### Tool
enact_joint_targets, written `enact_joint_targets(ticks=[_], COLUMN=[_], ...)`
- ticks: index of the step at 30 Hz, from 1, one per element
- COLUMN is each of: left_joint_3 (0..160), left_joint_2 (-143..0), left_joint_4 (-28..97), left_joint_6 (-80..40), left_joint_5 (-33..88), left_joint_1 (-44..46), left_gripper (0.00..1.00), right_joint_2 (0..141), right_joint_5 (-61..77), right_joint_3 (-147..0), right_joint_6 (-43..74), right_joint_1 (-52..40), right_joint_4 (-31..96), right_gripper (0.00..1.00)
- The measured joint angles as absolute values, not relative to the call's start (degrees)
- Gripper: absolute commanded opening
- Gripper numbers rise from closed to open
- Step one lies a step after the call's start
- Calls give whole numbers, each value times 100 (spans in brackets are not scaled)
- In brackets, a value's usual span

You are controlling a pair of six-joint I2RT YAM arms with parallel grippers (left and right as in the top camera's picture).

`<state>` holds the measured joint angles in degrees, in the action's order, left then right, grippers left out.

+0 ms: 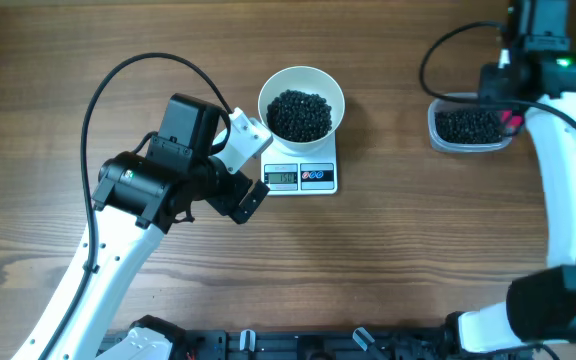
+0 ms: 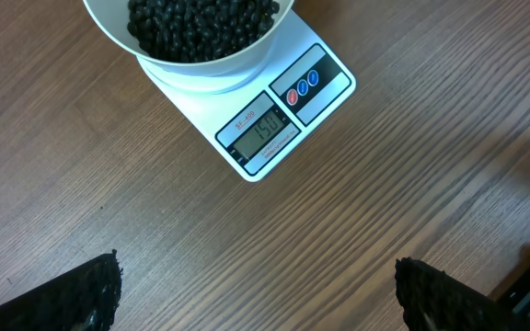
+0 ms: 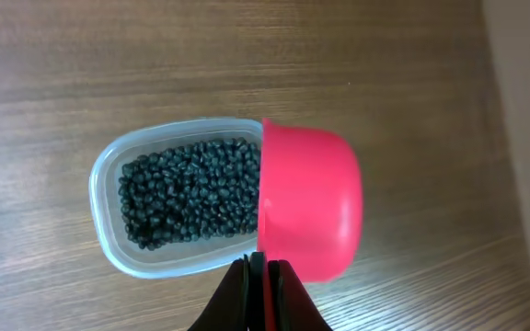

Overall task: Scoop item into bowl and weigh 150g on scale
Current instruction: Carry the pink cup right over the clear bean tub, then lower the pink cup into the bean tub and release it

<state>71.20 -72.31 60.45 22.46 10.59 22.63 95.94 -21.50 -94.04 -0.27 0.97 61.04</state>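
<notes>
My right gripper is going to release the pink scoop on the black beans inside the clear tub [image 1: 463,123] [image 3: 182,196].
The white bowl [image 1: 265,100] stands on the white scale [image 1: 318,176], filled with the item, black beans [image 1: 300,115]. In the left wrist view the bowl [image 2: 201,69] holds the beans [image 2: 201,23] and the display of the scale [image 2: 325,87] reads 150. My left gripper [image 1: 258,168] hovers just left of the scale, open and empty [image 2: 258,294]. My right gripper [image 3: 259,276] is shut on the thin handle of a pink scoop [image 3: 309,202], which is tipped on its side over the right end of a clear tub [image 3: 99,198] of beans [image 3: 187,193].
The clear tub [image 1: 434,125] sits at the table's far right, under the right arm. A black cable loops across the wood left of the bowl [image 1: 148,62]. Bare wooden table lies in front of the scale.
</notes>
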Motion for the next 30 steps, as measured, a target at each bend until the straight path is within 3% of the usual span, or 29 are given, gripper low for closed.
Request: enact_joint_targets(ticks=[11, 18, 24, 30], left_joint_3=[7120, 7120, 7120, 7120], left_joint_2=[-7231, -7231, -7231, -7231], left_joint_4=[6045, 6045, 6047, 6045], left_joint_6=[2246, 2246, 2246, 2246], left_joint_5=[1059, 1059, 1059, 1059], left_joint_1=[2263, 2263, 2263, 2263], left_gripper=[100, 100, 100, 100], right_joint_2=[9692, 8868, 8062, 8141], right_joint_5=[-2296, 854, 2674, 2473], right_joint_3=[-9386, -9386, -8663, -7736], right_joint_6=[-519, 40, 113, 974], right_joint_1=[-222, -115, -82, -32], right_joint_4=[6069, 5358, 4956, 4945], right_gripper=[4, 4, 4, 4])
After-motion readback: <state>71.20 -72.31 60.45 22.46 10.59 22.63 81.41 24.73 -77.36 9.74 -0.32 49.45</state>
